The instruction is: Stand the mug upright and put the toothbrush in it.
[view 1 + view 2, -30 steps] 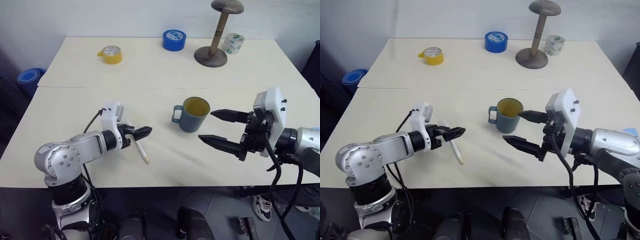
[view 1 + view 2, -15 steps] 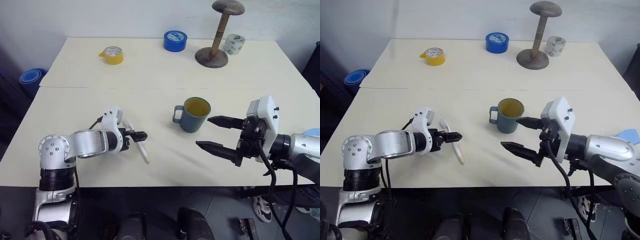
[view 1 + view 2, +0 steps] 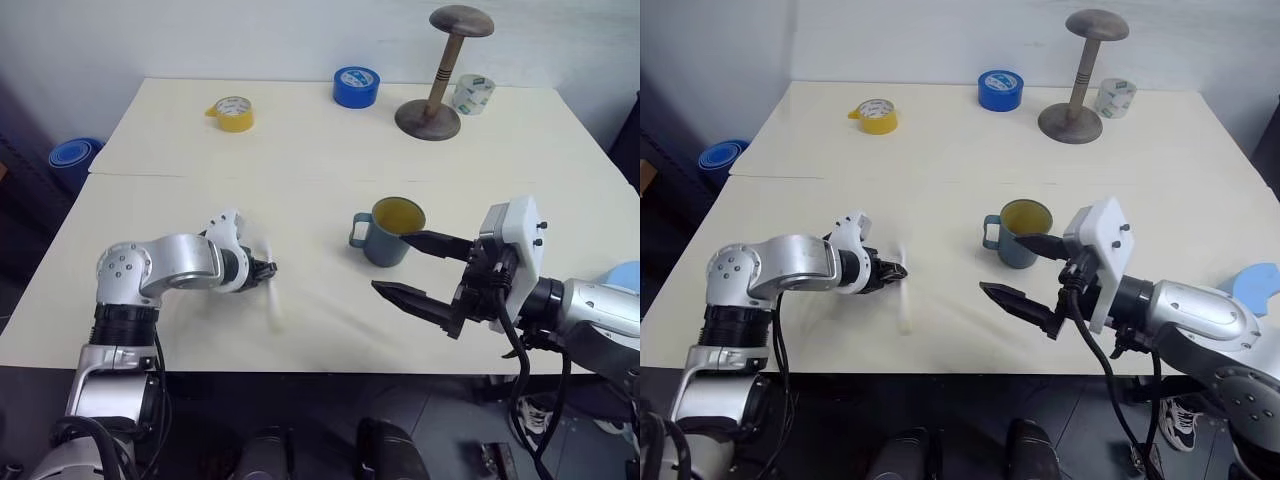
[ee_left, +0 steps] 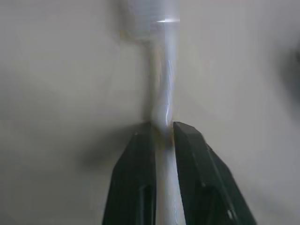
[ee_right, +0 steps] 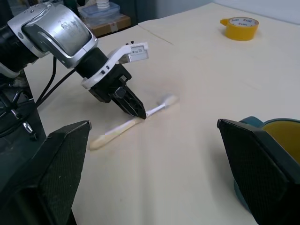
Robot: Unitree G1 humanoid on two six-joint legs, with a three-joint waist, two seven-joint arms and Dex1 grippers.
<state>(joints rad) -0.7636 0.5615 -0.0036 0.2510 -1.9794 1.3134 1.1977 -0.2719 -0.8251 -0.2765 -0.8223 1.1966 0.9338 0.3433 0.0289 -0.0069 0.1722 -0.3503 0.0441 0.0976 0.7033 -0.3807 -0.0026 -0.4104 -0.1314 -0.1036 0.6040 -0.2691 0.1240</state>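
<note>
The robot's left gripper needs to release the white toothbrush, handle end down, inside the yellow opening of the slate-blue mug (image 3: 401, 213). The toothbrush is now low over the table.
The slate-blue mug (image 3: 390, 232) with a yellow inside stands upright near the table's middle, its handle toward my left. The white toothbrush (image 5: 117, 131) lies low over the table to the left of the mug, blurred in the head views. My left gripper (image 3: 268, 269) points down at it and is shut on the toothbrush (image 4: 164, 93) near the thin neck. My right gripper (image 3: 391, 263) stands open just right of the mug; its upper finger reaches the mug's rim and its lower finger hangs in front of the mug.
Along the table's far side stand a yellow tape roll (image 3: 233, 113), a blue tape roll (image 3: 356, 86), a wooden stand (image 3: 436, 100) and a clear tape roll (image 3: 471, 93). A light blue foam block (image 3: 625, 275) lies at the right edge.
My left gripper has turned downward and shut on the toothbrush, which now shows blurred. My right gripper has stayed open and drifted a little toward the mug.
</note>
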